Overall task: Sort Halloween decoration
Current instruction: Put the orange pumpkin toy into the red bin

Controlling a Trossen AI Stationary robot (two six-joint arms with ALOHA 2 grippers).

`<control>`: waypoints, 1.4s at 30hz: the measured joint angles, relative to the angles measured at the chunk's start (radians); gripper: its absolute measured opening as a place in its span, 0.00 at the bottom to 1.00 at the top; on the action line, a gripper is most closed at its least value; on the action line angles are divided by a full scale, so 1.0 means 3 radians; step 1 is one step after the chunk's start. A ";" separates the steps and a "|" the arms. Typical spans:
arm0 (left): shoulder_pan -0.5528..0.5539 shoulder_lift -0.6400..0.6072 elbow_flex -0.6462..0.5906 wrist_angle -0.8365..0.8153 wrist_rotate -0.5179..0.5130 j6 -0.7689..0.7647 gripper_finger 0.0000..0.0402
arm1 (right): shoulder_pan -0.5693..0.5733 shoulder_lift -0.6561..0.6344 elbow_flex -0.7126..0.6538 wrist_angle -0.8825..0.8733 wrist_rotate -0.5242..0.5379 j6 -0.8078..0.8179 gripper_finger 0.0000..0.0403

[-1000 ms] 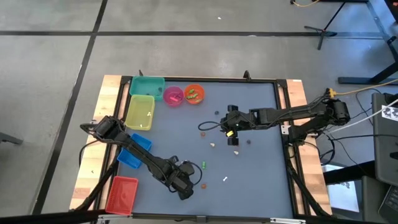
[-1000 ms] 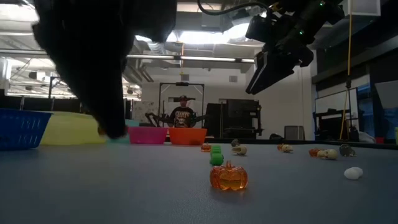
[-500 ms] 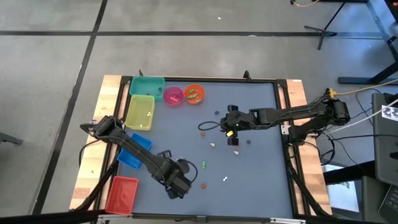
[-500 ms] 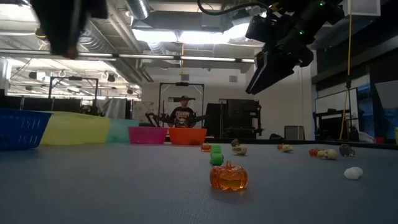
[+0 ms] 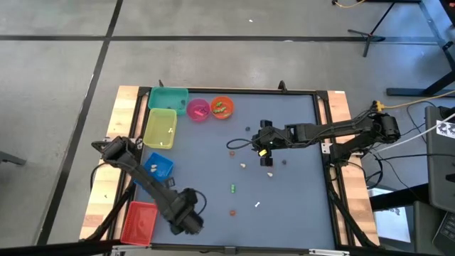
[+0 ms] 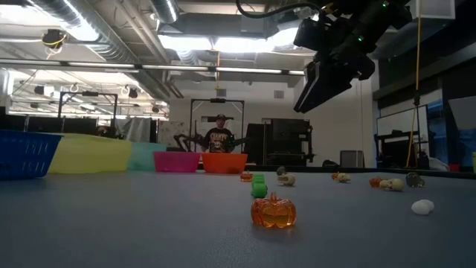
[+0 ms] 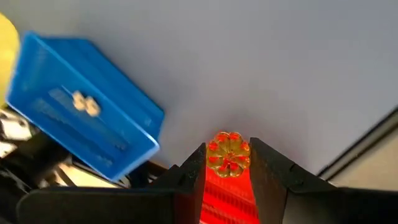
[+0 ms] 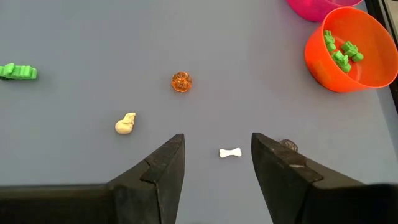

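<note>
Next, my left gripper lets go of the orange pumpkin above the red bin (image 5: 138, 227), so that it drops to the bin's bottom.
My left gripper (image 5: 189, 223) hangs near the table's front edge, just right of the red bin (image 5: 138, 222), shut on a small clear orange pumpkin (image 7: 229, 154). My right gripper (image 5: 264, 144) hovers open over the table's middle and holds nothing. Loose trinkets lie on the grey mat: another orange pumpkin (image 6: 273, 211), a green piece (image 5: 232, 188), a white bone (image 8: 230, 152), a cream skull (image 8: 125, 124), and a further pumpkin (image 8: 181, 81). My left gripper pinches the pumpkin by its two opposite sides (image 7: 213, 155) between the two fingertips (image 7: 194, 163). The fingers come from above, pointing steeply down. The pumpkin is lifted clear of the table, with the red bin (image 7: 225, 194) showing behind it between the fingers.
Bins stand along the left side: blue (image 5: 158, 169), yellow (image 5: 160, 128) and teal (image 5: 168, 97). A pink bowl (image 5: 197, 109) and an orange bowl (image 5: 222, 107) holding green pieces stand at the far edge. A person (image 6: 218, 138) stands in the room beyond.
My left gripper has risen from the mat and gone toward the table's left edge, closer to the red bin, tipping to point more steeply down. It has left the low view upward. The orange pumpkin beside its old place stays on the mat.
</note>
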 joint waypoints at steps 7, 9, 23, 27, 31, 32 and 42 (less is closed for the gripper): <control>-0.0477 -0.0001 -0.0022 0.0001 0.0049 -0.0882 0.21 | 0.0001 0.0000 0.0001 0.0001 0.0000 0.0000 0.46; -0.0619 -0.0003 -0.0022 0.0001 0.0051 -0.1246 0.21 | 0.0001 0.0000 0.0001 0.0001 0.0000 0.0000 0.46; -0.1222 -0.0004 -0.0024 0.0004 0.0223 -0.2697 0.21 | 0.0000 0.0000 0.0001 0.0001 0.0000 0.0000 0.46; -0.1297 -0.0004 -0.0025 0.0003 0.0221 -0.2707 0.21 | 0.0001 0.0000 0.0001 0.0001 0.0000 0.0000 0.46; -0.1369 -0.0004 -0.0027 0.0004 0.0221 -0.2852 0.21 | 0.0001 0.0000 0.0001 0.0001 0.0000 0.0000 0.46; -0.1379 -0.0004 -0.0027 0.0004 0.0223 -0.2891 0.21 | 0.0001 0.0000 0.0001 0.0001 0.0001 0.0000 0.46; -0.1394 -0.0004 -0.0027 0.0003 0.0211 -0.3034 0.37 | 0.0001 0.0000 0.0001 0.0002 0.0000 0.0000 0.46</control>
